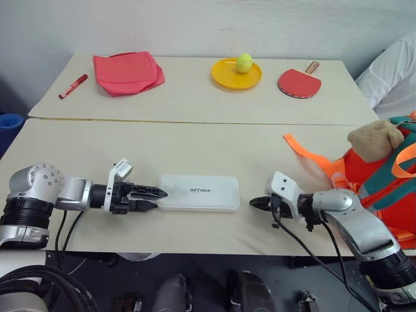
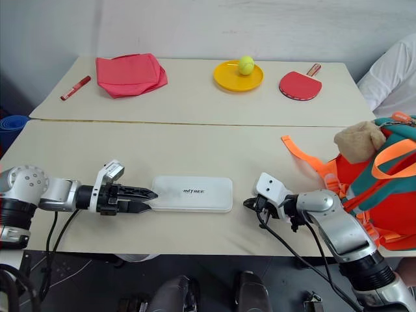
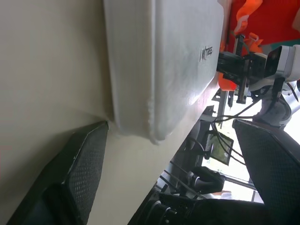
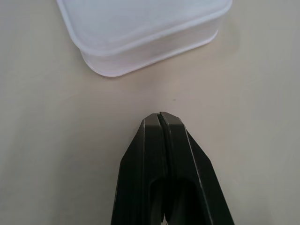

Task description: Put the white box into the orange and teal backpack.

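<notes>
The robot's left gripper should next close on the white box's end [image 1: 168, 194] [image 3: 136, 61] farthest from the orange and teal backpack, with fingers above and below it.
The white box [image 1: 198, 193] lies flat near the table's front edge, its dark lettering facing up. My left gripper [image 1: 157, 199] is open at the box's left end, and in the left wrist view its fingers [image 3: 86, 164] stand wide apart with the box's corner [image 3: 154, 93] just ahead of them, not gripped. To the right of the box, a short gap away, my right gripper [image 1: 253, 204] is shut with nothing in it [image 4: 159, 116]. The orange and teal backpack [image 1: 383, 188] stands at the table's right end with a tan plush toy [image 1: 374, 140] on it. One orange strap [image 1: 305, 153] trails toward the box.
On the far table lie a red marker [image 1: 73, 86], a folded pink-red cloth [image 1: 127, 73], a yellow plate [image 1: 224, 77] holding a tennis ball [image 1: 244, 62], and a red paddle [image 1: 299, 82]. A person's white sleeve [image 1: 393, 75] shows at the back right.
</notes>
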Motion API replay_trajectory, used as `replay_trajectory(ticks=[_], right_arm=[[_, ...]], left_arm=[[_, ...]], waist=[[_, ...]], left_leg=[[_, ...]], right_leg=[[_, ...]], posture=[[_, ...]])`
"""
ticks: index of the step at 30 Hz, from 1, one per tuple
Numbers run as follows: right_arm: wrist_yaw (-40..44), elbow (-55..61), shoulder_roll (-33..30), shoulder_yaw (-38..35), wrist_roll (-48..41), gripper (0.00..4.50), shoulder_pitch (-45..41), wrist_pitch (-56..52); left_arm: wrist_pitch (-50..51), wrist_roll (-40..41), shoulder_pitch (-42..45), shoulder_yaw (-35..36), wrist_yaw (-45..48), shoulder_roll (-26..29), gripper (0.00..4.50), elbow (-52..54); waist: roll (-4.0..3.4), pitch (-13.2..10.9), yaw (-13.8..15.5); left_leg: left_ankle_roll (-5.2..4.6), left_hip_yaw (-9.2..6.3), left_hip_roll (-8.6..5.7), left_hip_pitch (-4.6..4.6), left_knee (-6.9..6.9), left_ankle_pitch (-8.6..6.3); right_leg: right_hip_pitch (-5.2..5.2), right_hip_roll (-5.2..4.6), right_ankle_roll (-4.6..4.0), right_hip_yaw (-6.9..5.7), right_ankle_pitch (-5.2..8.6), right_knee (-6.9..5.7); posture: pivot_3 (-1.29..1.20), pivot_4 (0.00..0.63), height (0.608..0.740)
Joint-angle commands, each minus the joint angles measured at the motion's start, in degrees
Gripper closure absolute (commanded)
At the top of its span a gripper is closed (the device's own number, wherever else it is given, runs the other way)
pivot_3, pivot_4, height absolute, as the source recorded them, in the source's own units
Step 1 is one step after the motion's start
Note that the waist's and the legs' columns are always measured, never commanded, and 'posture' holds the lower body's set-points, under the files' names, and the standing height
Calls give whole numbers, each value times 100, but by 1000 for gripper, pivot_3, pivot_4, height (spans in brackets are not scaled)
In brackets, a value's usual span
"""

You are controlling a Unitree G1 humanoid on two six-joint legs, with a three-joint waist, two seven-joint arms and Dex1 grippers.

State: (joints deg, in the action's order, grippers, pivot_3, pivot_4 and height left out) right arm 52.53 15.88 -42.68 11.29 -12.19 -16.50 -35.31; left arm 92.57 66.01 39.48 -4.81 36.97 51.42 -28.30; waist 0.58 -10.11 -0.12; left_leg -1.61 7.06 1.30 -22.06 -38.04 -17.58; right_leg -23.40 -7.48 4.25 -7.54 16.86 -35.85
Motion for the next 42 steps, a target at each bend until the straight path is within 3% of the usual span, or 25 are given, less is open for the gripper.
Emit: replay_trajectory(ticks=[1, 13, 23, 26, 32, 35, 42], right_arm=[[-149, -79, -71, 34, 157, 4500, 91, -185], [-52, -375, 276, 401, 301, 4500, -508, 122], [76, -636, 515, 702, 549, 4500, -783, 312], [107, -638, 486, 741, 637, 4500, -717, 380], [171, -560, 343, 652, 697, 4500, -497, 482], [224, -472, 221, 557, 685, 4500, -308, 542], [232, -62, 36, 103, 453, 4500, 290, 751]], left_arm=[[-7, -545, 166, 21, -173, -42, 25, -391], [-149, -1761, 1126, 210, -60, -1216, 25, -1171], [-7, -2224, 1412, 250, 426, -1799, 25, -1455], [-7, -2214, 1458, 209, 515, -1888, 628, -1453], [-7, -2157, 1524, 211, 644, -1885, 2382, -1497], [-7, -2130, 1493, 155, 783, -1817, 3018, -1363], [-122, -1697, 1045, 923, 1245, -1558, 3200, -237]], waist=[[0, 0, 2], [9, 6, 82], [10, 6, 139], [11, 6, 133], [26, 2, 133], [29, 3, 149], [34, -1, 121]], left_leg=[[1, 0, 0, 0, 0, -1], [5, -5, -11, 0, -3, 6], [-7, -5, -15, -1, -5, 13], [-7, -5, -15, -2, -5, 13], [-6, -5, -12, -7, -4, 12], [-8, -8, -16, -8, -7, 12], [-8, -8, -13, -14, -3, 8]], right_leg=[[0, 0, 0, 0, 0, 0], [2, -9, 4, -3, -3, -11], [2, -9, 5, -4, -3, -11], [2, -9, 5, -4, -3, -10], [0, -3, 5, -7, -3, -7], [4, -8, 5, -9, -3, -4], [0, -5, 7, -7, -3, 3]], posture=[[0, 150, 740], [0, 150, 740], [0, 150, 740], [0, 150, 740], [0, 150, 740], [0, 150, 740], [0, 150, 740]])
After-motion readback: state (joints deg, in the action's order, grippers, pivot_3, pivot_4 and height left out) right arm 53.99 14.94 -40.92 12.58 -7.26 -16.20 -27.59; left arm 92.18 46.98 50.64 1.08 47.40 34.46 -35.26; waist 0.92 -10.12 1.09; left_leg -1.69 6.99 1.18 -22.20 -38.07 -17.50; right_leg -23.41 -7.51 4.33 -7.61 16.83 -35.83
